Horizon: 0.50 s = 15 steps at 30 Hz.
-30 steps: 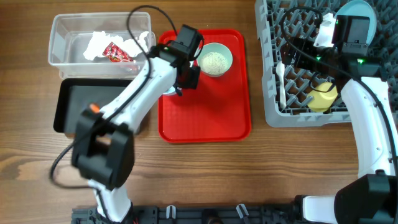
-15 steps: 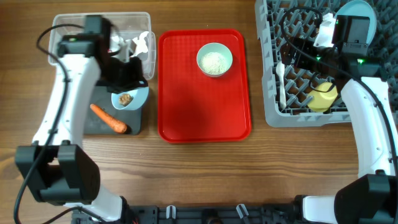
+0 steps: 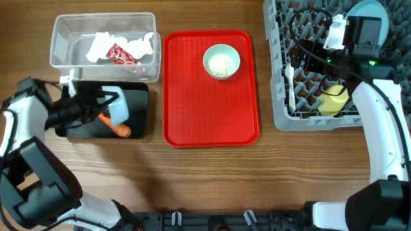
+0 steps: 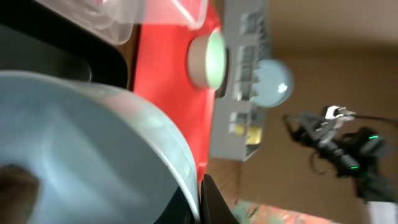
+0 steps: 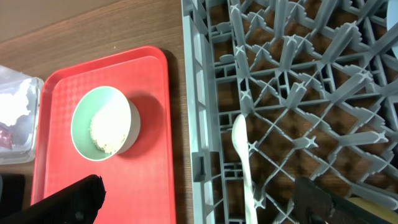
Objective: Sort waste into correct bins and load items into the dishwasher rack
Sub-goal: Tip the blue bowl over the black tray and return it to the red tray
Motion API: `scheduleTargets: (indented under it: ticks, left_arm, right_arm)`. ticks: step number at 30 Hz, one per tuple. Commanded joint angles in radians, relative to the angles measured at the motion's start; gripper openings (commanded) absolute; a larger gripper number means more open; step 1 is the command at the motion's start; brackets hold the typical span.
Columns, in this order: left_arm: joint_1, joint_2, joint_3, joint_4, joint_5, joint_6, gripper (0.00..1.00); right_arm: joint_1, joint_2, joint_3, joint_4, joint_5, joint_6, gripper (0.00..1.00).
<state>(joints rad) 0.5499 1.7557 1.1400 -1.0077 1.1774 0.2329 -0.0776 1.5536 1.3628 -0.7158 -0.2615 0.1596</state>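
My left gripper needs to release the small light-blue bowl on the red tray (image 3: 217,113) (image 4: 189,115), in front of the bowl of rice. The light-blue bowl is tipped over the black tray now.
My left gripper (image 3: 108,104) is shut on the rim of a small light-blue bowl (image 3: 119,106) and holds it tipped on its side over the black tray (image 3: 138,96). In the left wrist view the bowl (image 4: 93,149) fills the lower left of the frame, pinched between the fingers (image 4: 202,202); a blurred brown lump (image 4: 13,186) shows inside. An orange carrot piece (image 3: 116,127) lies in the black tray. The clear tub (image 3: 64,38) holds white tissue (image 3: 99,45) and a red wrapper (image 3: 119,54). My right gripper (image 5: 196,202) is open and empty over the grey rack (image 3: 279,77).
A pale bowl of rice (image 3: 221,62) stands on the red tray (image 3: 212,109); it also shows in the right wrist view (image 5: 104,127). The rack holds a white spoon (image 3: 292,83), a yellow cup (image 3: 334,101) and a light-blue plate (image 3: 371,9).
My left arm carried the light-blue bowl from the red tray to the black tray, then swung left and tipped the bowl on its side. The right arm has not moved.
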Motion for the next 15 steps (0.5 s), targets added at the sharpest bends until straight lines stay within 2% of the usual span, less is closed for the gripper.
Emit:
scheduleTargets:
  ticks: [1,6,9,13,15]
  left_arm:
    - [0.021,-0.007,-0.015,0.029,0.185,0.029,0.04]
    - [0.018,-0.007,-0.015,0.062,0.394,0.021,0.04]
    - [0.014,-0.007,-0.015,0.063,0.396,0.022,0.04]
    - [-0.113,-0.044,-0.012,0.123,0.253,0.021,0.04]
    - [-0.228,-0.076,-0.012,0.198,0.137,-0.047,0.04]
  right_arm:
    - [0.002,0.000,0.003,0.001,-0.009,-0.011,1.00]
    - [0.002,0.000,0.003,-0.003,-0.009,-0.029,1.00]
    - [0.002,0.000,0.003,-0.003,-0.009,-0.029,1.00]
    - [0.002,0.000,0.003,-0.003,-0.009,-0.029,1.00]
    - [0.002,0.000,0.003,-0.003,-0.009,-0.029,1.00]
